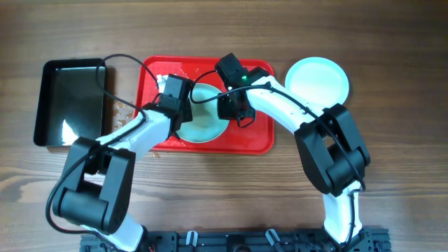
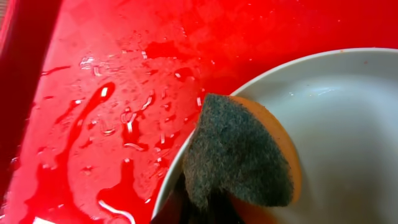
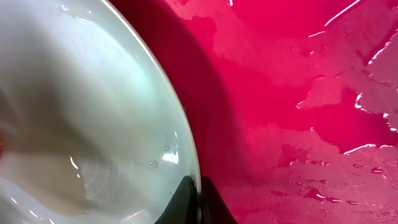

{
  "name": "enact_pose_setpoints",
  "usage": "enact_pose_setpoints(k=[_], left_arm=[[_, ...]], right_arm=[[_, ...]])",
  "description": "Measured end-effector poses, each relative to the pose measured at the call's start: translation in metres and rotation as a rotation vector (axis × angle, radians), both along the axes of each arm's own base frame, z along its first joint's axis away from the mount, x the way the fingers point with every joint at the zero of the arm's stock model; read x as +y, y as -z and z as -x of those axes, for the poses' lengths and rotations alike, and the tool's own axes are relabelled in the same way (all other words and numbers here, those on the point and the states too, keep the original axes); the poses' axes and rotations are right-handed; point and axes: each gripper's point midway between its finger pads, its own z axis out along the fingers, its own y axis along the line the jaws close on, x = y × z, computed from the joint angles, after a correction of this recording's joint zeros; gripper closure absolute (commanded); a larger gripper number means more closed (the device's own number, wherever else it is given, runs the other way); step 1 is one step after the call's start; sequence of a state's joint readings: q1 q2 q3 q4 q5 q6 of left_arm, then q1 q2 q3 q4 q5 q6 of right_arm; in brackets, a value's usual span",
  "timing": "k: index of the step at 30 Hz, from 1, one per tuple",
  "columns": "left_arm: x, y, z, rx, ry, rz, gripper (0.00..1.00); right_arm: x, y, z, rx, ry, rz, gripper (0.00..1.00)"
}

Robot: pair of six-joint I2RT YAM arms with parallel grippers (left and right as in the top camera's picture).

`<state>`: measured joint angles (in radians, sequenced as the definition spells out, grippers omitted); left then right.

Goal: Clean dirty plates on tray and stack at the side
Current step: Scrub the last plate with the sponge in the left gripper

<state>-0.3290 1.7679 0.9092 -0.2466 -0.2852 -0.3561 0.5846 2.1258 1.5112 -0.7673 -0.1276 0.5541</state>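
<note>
The sponge will leave my left gripper on the red tray's near corner [image 1: 173, 133] that faces the black tray, as I let go of it there.
A pale mint-blue plate [image 1: 205, 119] lies on the wet red tray [image 1: 259, 136] between my two grippers. My left gripper [image 1: 179, 105] is shut on an orange sponge with a dark green scouring face [image 2: 239, 152], which rests on the plate's left rim [image 2: 348, 124]. My right gripper [image 1: 229, 103] is shut on the plate's right rim [image 3: 194, 193], one finger inside and one outside; the plate [image 3: 81, 112] looks tilted over the tray [image 3: 298, 93]. Another plate [image 1: 317, 79] lies on the table to the right of the tray; more plates under it cannot be told.
A deeper black rectangular tray [image 1: 72, 101] sits to the left of the red tray. Water pools and droplets [image 2: 124, 118] cover the red tray's floor. Drops of water lie on the table between the two trays [image 1: 124, 112].
</note>
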Motion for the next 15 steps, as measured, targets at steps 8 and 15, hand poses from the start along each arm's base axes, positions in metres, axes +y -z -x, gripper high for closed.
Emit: enact_pose_setpoints(k=[8,15], left_arm=[[0.005,-0.061,-0.01,-0.158,-0.019,0.056,0.96],[-0.03,-0.049,-0.009,-0.11,0.061,0.239,0.96]], right_arm=[[-0.002,0.001,0.005,0.016,-0.012,0.01,0.96],[-0.002,0.001,0.005,0.016,-0.011,0.01,0.96]])
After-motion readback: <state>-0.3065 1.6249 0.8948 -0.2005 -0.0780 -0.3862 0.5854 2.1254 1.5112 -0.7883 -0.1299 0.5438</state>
